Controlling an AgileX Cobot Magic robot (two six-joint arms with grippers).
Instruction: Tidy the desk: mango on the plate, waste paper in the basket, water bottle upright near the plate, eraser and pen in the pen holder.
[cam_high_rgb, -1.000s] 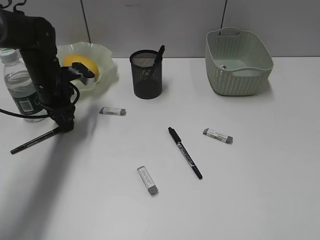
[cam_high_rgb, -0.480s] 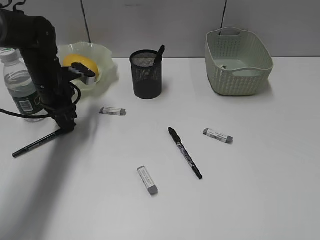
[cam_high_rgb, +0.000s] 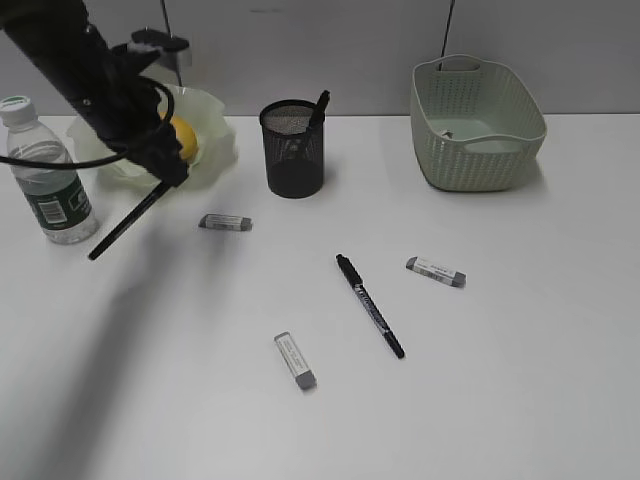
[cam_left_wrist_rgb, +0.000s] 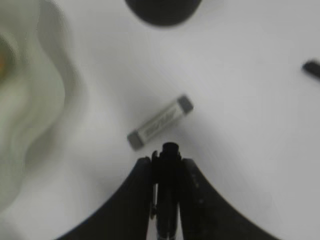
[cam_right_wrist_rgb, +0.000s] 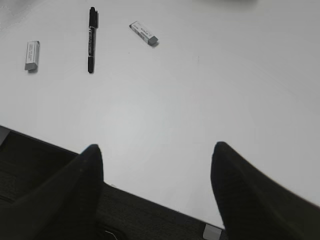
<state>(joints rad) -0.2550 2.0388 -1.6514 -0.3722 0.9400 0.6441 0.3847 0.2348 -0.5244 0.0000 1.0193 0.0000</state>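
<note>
My left gripper has the black pen, slanted above the desk now. Next, I let go of it with my left gripper inside the pen holder (cam_high_rgb: 308, 128), beside the standing pen.
My left gripper (cam_high_rgb: 168, 172) is shut on one end of a black pen (cam_high_rgb: 128, 220), which hangs slanted above the desk (cam_high_rgb: 520, 380) in front of the plate (cam_high_rgb: 215, 125). In the left wrist view the pen (cam_left_wrist_rgb: 170, 152) sits between the jaws of the gripper (cam_left_wrist_rgb: 167, 162), above an eraser (cam_left_wrist_rgb: 160, 121). The mango (cam_high_rgb: 183, 137) lies on the plate, partly behind the arm. The water bottle (cam_high_rgb: 45, 175) stands upright to the plate's left. A second pen (cam_high_rgb: 370, 306) lies mid-desk. My right gripper (cam_right_wrist_rgb: 156, 150) is open and empty over the desk's front edge.
The pen holder (cam_high_rgb: 293, 150) has one pen standing in it. The basket (cam_high_rgb: 475, 120) stands at the back right, with a small scrap on its floor. Three erasers (cam_high_rgb: 225, 222) (cam_high_rgb: 436, 271) (cam_high_rgb: 295, 360) lie loose on the desk.
The left arm has risen and swung back toward the plate, lifting the black pen off the desk. The bottle, earlier half hidden by the arm, now shows fully.
</note>
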